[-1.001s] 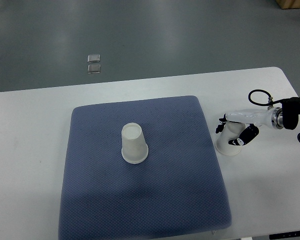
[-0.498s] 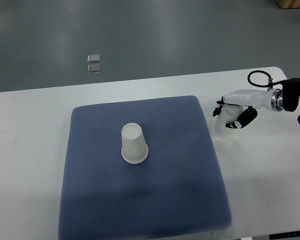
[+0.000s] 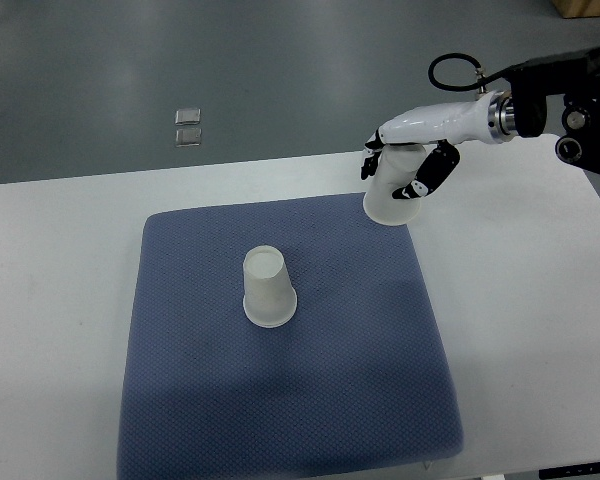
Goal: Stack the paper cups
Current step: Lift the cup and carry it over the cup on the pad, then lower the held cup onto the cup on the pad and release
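Next, my right gripper lets go of the lifted paper cup over the paper cup standing on the blue-grey mat [image 3: 266, 264].
One white paper cup [image 3: 269, 291] stands upside down near the middle of the blue-grey mat [image 3: 290, 400]. A second white paper cup [image 3: 388, 193], also upside down, hangs in the air over the mat's far right corner. My right hand [image 3: 405, 170] is shut on this lifted cup, its black-tipped fingers wrapped around the cup's wall. The right arm reaches in from the upper right edge. The left arm does not show.
The mat lies on a white table [image 3: 540, 300]. Beyond the table's far edge is grey floor with two small clear squares [image 3: 188, 127] on it. A black cable loops above the right wrist [image 3: 450, 68].
The right hand has lifted its cup off the table to the right of the mat and carried it up and to the left, over the mat's far right corner. The middle cup has not moved.
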You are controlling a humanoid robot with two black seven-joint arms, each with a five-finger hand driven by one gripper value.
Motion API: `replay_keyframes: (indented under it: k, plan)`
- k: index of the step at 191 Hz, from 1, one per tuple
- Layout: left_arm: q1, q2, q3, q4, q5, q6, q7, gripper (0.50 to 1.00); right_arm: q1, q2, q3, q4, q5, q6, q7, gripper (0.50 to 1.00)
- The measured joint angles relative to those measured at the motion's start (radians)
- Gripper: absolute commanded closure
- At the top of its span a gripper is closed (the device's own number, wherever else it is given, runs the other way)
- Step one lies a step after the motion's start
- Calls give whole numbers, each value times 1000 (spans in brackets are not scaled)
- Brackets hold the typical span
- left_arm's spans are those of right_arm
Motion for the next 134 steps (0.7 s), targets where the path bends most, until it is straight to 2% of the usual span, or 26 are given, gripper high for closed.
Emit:
replay_keyframes:
  k: [58,134]
  plan:
    - [0,0,0,0,0,0,0,500,113,135,0,18,74,70,1,861]
    - [0,0,0,0,0,0,0,500,113,267,-1,5,113,75,0,859]
